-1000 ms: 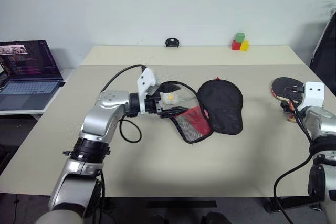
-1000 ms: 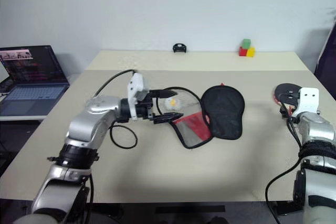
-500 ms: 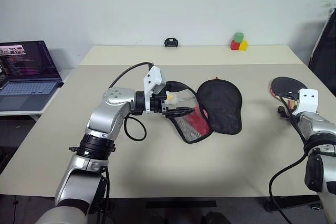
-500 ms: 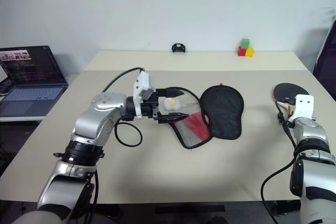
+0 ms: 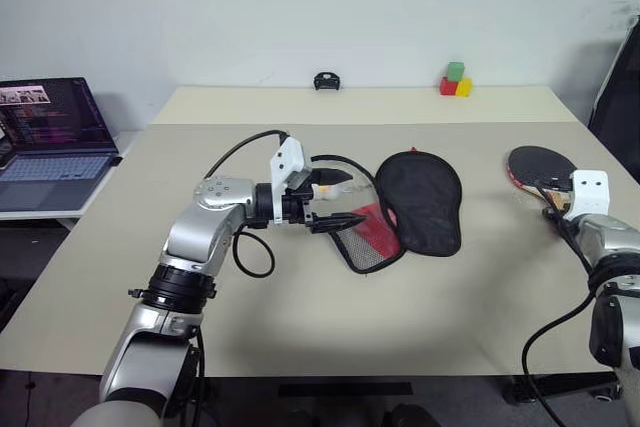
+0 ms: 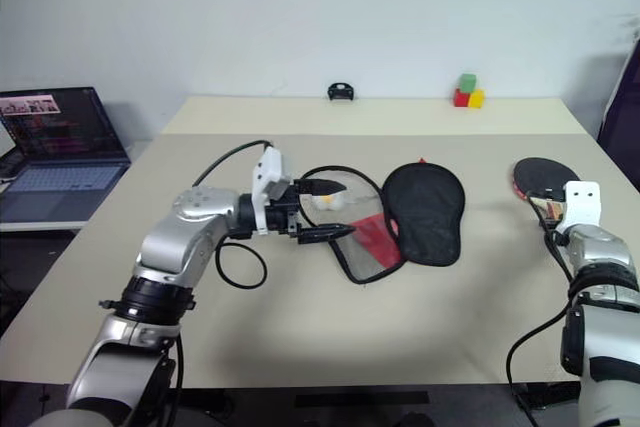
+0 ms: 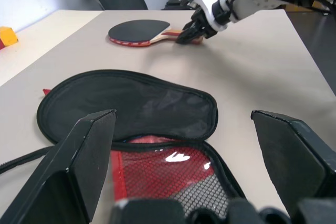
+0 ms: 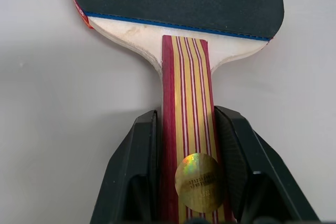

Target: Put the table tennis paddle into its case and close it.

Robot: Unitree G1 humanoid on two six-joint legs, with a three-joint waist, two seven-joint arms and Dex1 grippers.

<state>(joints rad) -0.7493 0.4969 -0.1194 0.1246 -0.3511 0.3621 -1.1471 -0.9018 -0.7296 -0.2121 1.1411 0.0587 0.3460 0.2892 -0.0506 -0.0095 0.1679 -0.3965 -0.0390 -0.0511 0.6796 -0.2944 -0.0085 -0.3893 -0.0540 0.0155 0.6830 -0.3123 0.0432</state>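
Note:
The robot's right gripper holds the paddle's striped handle near its end, so it should open and grip the handle again closer to the paddle's blade (image 8: 187,69) before it lifts the paddle.
The table tennis paddle (image 5: 535,162) lies flat near the table's right edge, black face up. Its striped wooden handle (image 8: 186,103) sits between the two fingers of my right gripper (image 8: 186,116), which press on both sides: shut on it. The case (image 5: 420,197) lies in the middle of the table, unzipped, with its black half spread flat and its red part and mesh pocket (image 5: 365,237) toward my left arm. My left gripper (image 5: 340,197) hovers at the case's left end, pointing right, fingers wide open and holding nothing.
A laptop (image 5: 50,137) stands on a side table to the left. At the table's far edge are coloured blocks (image 5: 455,80) and a small black object (image 5: 326,80). A black chair (image 5: 615,97) stands past the right edge.
My right gripper has sunk slightly and its fingers have closed in on the paddle's handle. The left gripper stays open at the case's end.

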